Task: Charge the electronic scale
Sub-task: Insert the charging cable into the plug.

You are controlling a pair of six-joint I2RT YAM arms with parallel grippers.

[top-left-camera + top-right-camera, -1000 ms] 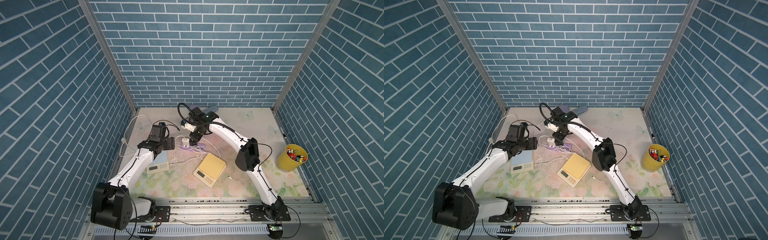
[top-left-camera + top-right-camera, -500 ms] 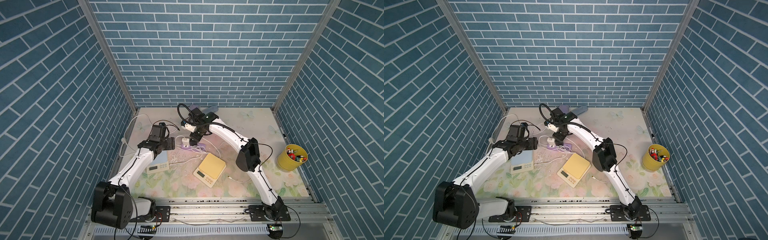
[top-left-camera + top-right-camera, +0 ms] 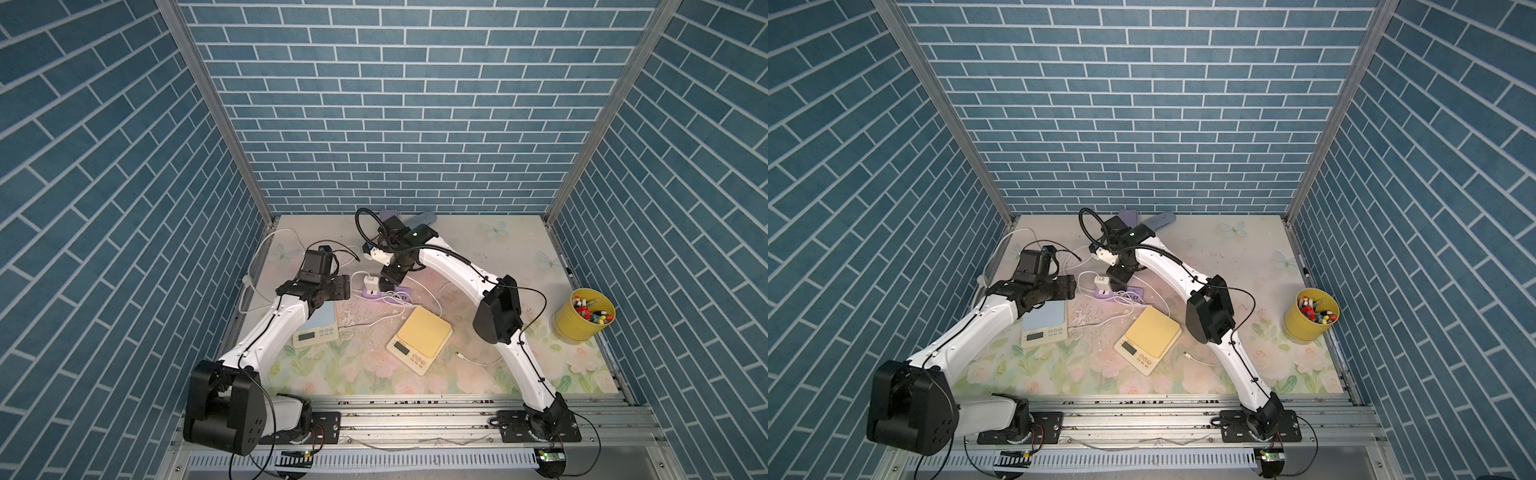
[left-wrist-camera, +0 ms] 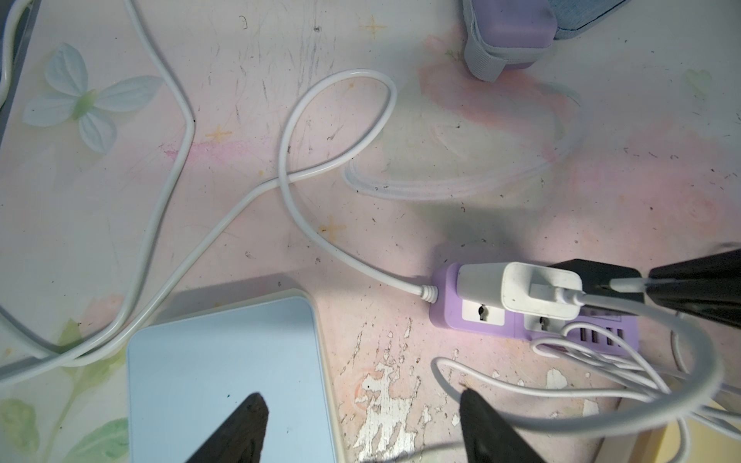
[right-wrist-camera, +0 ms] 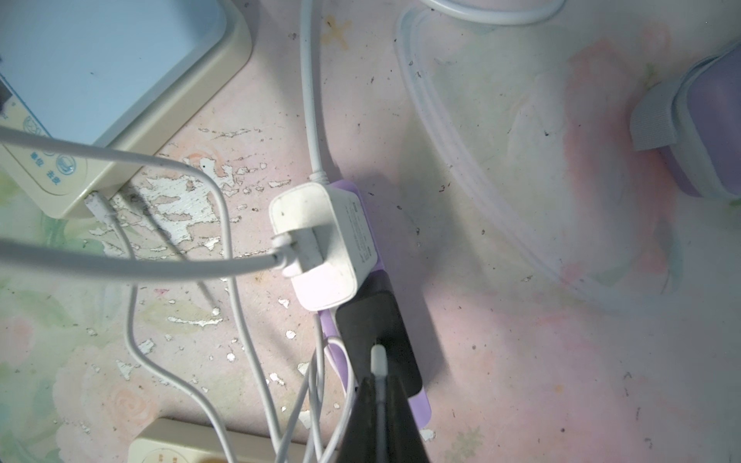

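Observation:
My right gripper is going to release the white cable plug in the top side of the black charger (image 3: 385, 281) (image 5: 378, 349), beside the white charger.
A blue-topped electronic scale (image 3: 320, 322) and a yellow-topped electronic scale (image 3: 420, 336) lie on the floral mat. A thin white cable enters the blue scale's side (image 5: 96, 206). Behind them lies a purple power strip (image 4: 481, 324) carrying a white charger (image 5: 320, 240) and a black charger (image 5: 373, 320). My right gripper (image 5: 379, 385) is shut on a white cable plug (image 5: 378, 360), whose tip rests at the black charger's top face. My left gripper (image 4: 361, 417) hangs open over the blue scale's back corner, with nothing between its fingers. One loose cable end (image 3: 459, 354) lies right of the yellow scale.
White cables (image 3: 395, 300) tangle between the strip and the scales. The strip's thick cord (image 4: 288, 160) loops toward the left wall. A purple and grey pouch (image 4: 509, 32) sits at the back. At the right edge stands a yellow cup (image 3: 582, 322) of small items.

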